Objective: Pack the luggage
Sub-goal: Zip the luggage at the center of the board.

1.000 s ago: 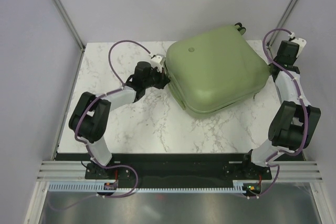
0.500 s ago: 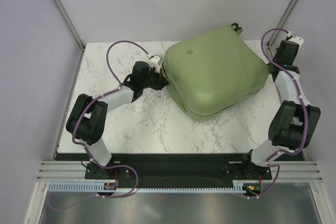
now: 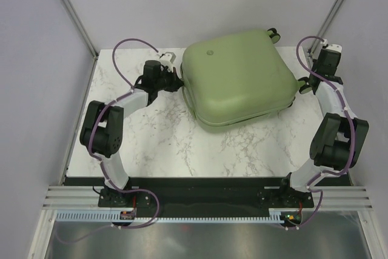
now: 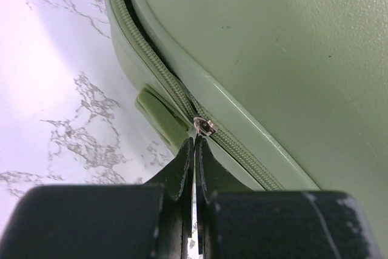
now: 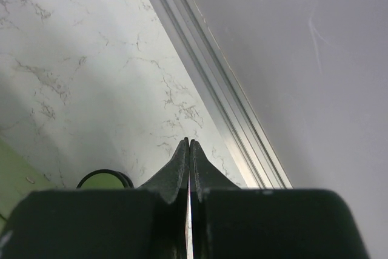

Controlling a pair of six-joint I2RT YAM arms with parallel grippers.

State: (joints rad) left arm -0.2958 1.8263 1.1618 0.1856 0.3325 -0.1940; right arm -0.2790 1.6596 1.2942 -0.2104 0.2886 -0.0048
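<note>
Next, my right gripper opens and grips the wheel (image 3: 304, 85) to steady the suitcase, since its wheel end sits loose while my left gripper holds the zipper pull.
The luggage (image 3: 239, 83) is a big sage-green hard-shell suitcase lying flat with its lid down at the back of the marble table (image 3: 163, 144). My left gripper (image 3: 179, 82) is at its left edge, shut on the metal zipper pull (image 4: 205, 127). In the left wrist view the zipper track (image 4: 151, 71) beyond the slider lies apart with a dark gap, and the track behind it is joined. My right gripper (image 3: 326, 59) is shut and empty, just off the suitcase's right side. A black-and-green wheel (image 5: 104, 179) shows beside its fingertips (image 5: 182, 156).
The aluminium frame rail (image 5: 206, 83) and the grey side wall (image 5: 315, 59) run close to the right gripper. A green side handle (image 4: 159, 116) sticks out of the shell just left of the zipper pull. Bare marble lies in front of the suitcase.
The suitcase has turned and slid toward the back left. My left gripper moved farther back along its left edge with the zipper pull. The right gripper shifted slightly left and back.
</note>
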